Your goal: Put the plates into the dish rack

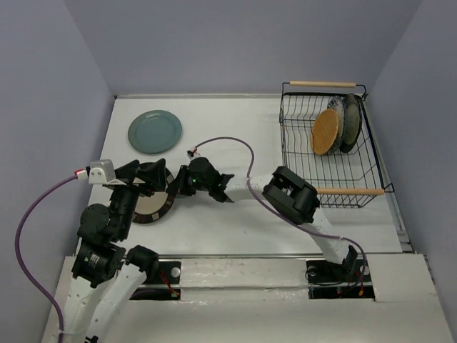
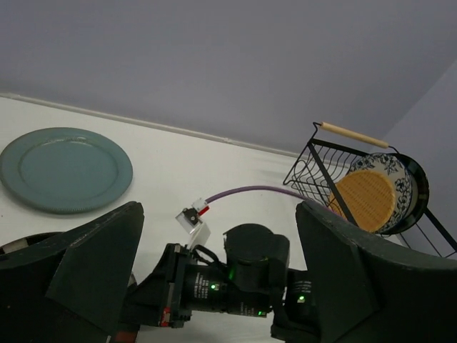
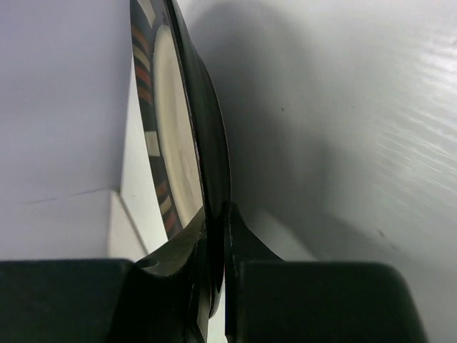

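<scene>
I will set the dark striped-rimmed plate upright in the dish rack's empty slots [image 1: 305, 121] beside the orange-tan plate with my right gripper.
A dark striped-rimmed plate [image 1: 151, 205] with a cream centre lies at the table's left. My right gripper [image 1: 173, 187] is shut on its right rim; the right wrist view shows the rim [image 3: 207, 143] pinched edge-on between the fingers [image 3: 246, 250]. My left gripper [image 1: 145, 174] is open and empty high above the same plate, with the right gripper well beyond and below its spread fingers [image 2: 93, 264]. The teal plate [image 1: 155, 131] lies flat farther back [image 2: 64, 168]. The dish rack [image 1: 283, 128] at the right holds the orange-tan plate [image 1: 325, 131], the floral plate [image 1: 337, 120] and the other dark plate [image 1: 352, 121] upright.
The right arm [image 1: 293, 196] stretches across the table's middle, with a purple cable [image 1: 235, 141] looping above it. The rack's wooden handles [image 1: 323, 83] lie at its far and near ends. Walls close the table at the back and both sides.
</scene>
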Motion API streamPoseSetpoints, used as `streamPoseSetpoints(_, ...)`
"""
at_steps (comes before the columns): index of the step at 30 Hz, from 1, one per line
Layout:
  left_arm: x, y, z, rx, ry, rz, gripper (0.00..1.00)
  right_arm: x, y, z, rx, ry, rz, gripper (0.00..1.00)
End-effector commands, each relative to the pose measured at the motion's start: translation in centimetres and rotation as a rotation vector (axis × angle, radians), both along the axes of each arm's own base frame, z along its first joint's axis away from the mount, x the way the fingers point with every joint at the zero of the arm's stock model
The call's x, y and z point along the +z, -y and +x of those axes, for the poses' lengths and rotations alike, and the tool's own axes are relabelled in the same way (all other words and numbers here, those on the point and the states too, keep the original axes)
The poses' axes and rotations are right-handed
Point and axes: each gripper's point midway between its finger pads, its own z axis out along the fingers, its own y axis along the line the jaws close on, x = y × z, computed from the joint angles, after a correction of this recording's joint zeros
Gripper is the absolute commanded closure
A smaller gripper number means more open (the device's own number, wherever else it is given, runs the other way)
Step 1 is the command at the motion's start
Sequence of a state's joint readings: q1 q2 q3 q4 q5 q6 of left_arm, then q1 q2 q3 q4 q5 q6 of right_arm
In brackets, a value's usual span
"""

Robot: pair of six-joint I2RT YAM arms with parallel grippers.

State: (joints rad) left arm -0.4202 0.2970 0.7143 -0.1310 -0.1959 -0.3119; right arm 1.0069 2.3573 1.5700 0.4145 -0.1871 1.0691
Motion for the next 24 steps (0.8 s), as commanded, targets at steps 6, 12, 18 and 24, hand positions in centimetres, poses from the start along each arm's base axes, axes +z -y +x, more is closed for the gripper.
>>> streamPoseSetpoints(6, 1.9, -0.8, -0.8, 0.025, 0.075, -0.022, 0.01, 20.0, 9.3, 6.6, -0.303, 0.632, -0.140, 0.93)
streamPoseSetpoints(12, 1.6, -0.3, -0.5, 0.003, 0.068, -0.010, 0.01, 28.9, 22.8, 10.5, -0.580, 0.783, -0.198, 0.93)
streamPoseSetpoints(18, 1.4, 0.4, -0.2, -0.025, 0.060, -0.003, 0.01, 36.1, 37.4, 11.6, -0.869, 0.923, -0.390, 0.93)
streamPoseSetpoints(24, 1.2, 0.7, 0.0, -0.034, 0.051, 0.002, 0.01, 38.2, 48.3, 12.2, -1.060, 1.008, -0.783, 0.93)
